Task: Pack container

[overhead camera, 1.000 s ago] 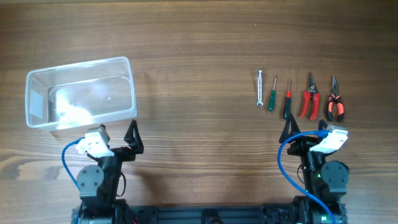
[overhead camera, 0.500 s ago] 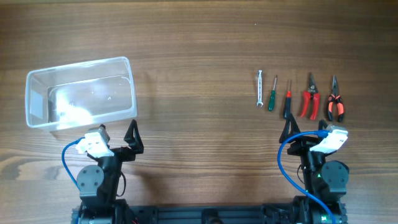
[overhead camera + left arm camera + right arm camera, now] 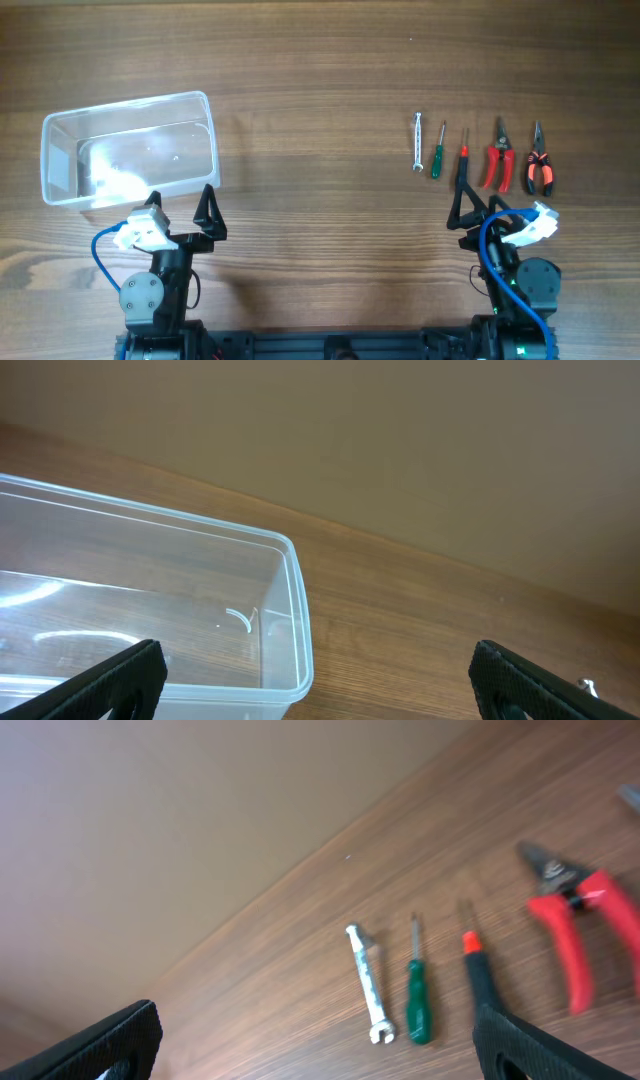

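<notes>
The robot's left gripper needs to next grab the clear plastic container by the middle of its short side [image 3: 212, 138] [image 3: 299, 605], the one facing the silver wrench.
The clear plastic container [image 3: 213, 145] sits empty at the left of the table; its near right corner shows in the left wrist view [image 3: 296, 600]. My left gripper [image 3: 180, 212] is open and empty just in front of it. A row of small tools lies at the right: a silver wrench [image 3: 418, 142], a green screwdriver [image 3: 438, 155], a red-and-black screwdriver [image 3: 462, 162], red pliers [image 3: 494, 158] and orange-black pliers [image 3: 539, 165]. My right gripper [image 3: 488, 212] is open and empty just in front of the row. The right wrist view shows the wrench [image 3: 366, 983], the green screwdriver [image 3: 416, 995] and the red pliers [image 3: 575, 925].
The wooden table's far edge runs across both wrist views, with a plain wall behind. Bare wood lies between the container and the tools.
Both grippers have shifted slightly forward and turned. The right one has swung left toward the screwdrivers. The container and tools have not moved.
</notes>
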Motion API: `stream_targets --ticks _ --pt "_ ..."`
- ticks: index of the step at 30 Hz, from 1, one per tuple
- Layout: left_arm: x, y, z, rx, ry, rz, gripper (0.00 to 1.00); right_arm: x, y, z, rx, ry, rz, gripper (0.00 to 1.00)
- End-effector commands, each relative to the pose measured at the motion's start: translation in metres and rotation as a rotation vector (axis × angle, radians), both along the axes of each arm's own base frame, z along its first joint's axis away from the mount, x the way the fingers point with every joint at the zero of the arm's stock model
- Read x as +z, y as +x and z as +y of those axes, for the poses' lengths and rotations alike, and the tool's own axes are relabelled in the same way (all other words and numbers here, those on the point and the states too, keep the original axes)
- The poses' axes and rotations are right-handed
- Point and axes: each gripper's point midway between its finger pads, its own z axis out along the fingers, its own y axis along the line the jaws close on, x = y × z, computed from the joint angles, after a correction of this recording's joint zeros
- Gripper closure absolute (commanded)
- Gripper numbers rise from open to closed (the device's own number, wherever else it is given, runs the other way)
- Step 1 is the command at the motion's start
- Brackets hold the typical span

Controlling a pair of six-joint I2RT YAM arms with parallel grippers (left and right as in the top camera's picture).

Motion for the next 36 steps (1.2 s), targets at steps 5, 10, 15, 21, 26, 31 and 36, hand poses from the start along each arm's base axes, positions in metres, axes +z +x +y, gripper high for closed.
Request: stream_targets --ticks 5,10,15,21,26,31,36 --pt "0.068 -0.009 -0.005 -0.024 0.012 -0.093 0.0 0.11 -0.003 0.006 0.055 -0.196 -0.126 0.0" --pt "0.087 0.001 -0.005 -0.035 0.076 0.132 0.0 0.152 0.028 0.007 0.078 -0.186 0.034 0.0" --pt "0.099 0.034 -0.004 -0.081 0.198 0.382 0.0 0.157 0.09 0.005 0.136 -0.282 0.267 0.0" --pt "0.119 0.096 -0.013 -0.182 0.208 0.615 0.0 0.148 0.166 0.014 0.24 -0.272 0.494 0.0" --pt "0.097 0.119 -0.027 -0.237 0.06 0.743 0.0 0.147 0.179 0.014 0.292 -0.357 0.481 0.0" --pt "0.084 0.143 -0.029 -0.221 -0.009 0.75 0.0 0.132 0.171 -0.019 0.161 -0.482 0.587 0.0" --pt "0.013 0.156 -0.025 -0.175 -0.063 0.968 0.09 0.103 0.163 -0.028 0.143 -0.493 0.712 0.0"
